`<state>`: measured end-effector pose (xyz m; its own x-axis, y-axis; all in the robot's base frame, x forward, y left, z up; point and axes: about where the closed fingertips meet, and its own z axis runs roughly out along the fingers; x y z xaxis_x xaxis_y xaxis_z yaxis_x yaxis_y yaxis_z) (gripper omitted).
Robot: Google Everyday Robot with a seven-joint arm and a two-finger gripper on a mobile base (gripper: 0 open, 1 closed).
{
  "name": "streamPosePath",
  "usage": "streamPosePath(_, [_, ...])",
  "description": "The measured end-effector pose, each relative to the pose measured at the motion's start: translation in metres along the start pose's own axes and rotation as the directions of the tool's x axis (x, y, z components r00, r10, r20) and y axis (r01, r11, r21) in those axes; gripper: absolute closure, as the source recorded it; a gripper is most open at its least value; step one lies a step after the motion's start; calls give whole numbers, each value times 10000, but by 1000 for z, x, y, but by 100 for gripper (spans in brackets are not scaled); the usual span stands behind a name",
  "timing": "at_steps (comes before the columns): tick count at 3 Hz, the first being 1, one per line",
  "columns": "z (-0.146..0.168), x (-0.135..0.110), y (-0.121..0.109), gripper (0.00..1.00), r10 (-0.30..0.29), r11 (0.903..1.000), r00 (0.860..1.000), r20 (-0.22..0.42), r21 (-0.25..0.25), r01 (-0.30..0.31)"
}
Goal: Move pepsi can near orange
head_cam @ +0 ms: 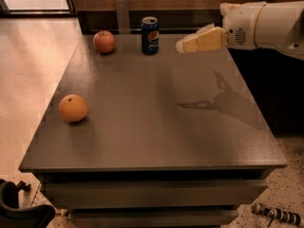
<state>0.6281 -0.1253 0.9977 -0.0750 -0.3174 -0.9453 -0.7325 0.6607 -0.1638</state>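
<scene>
Next, my gripper moves next to the upper part [150, 24] of the pepsi can beside the red apple and closes there.
The dark blue pepsi can [150, 35] stands upright at the far edge of the grey table [156, 127], right of a red apple [104, 42]. The orange [73, 108] lies near the table's left edge, closer to the front. My gripper [183, 45] reaches in from the right at the end of the white arm [266, 25]. It hovers above the table's far right part, a short way right of the can and not touching it. It holds nothing.
A dark wall base and wood panel run behind the table. Tiled floor lies to the left. A dark object [19, 208] sits at the bottom left and a striped cable piece [278, 213] lies on the floor at the bottom right.
</scene>
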Motion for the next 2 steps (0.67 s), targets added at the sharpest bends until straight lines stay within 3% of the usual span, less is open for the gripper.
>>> streamPosePath(1, [0,0,0,0,0,10000,10000,0,0,0])
streamPosePath(2, [25,5,-13,0,138,9997,9998,130,219,-141])
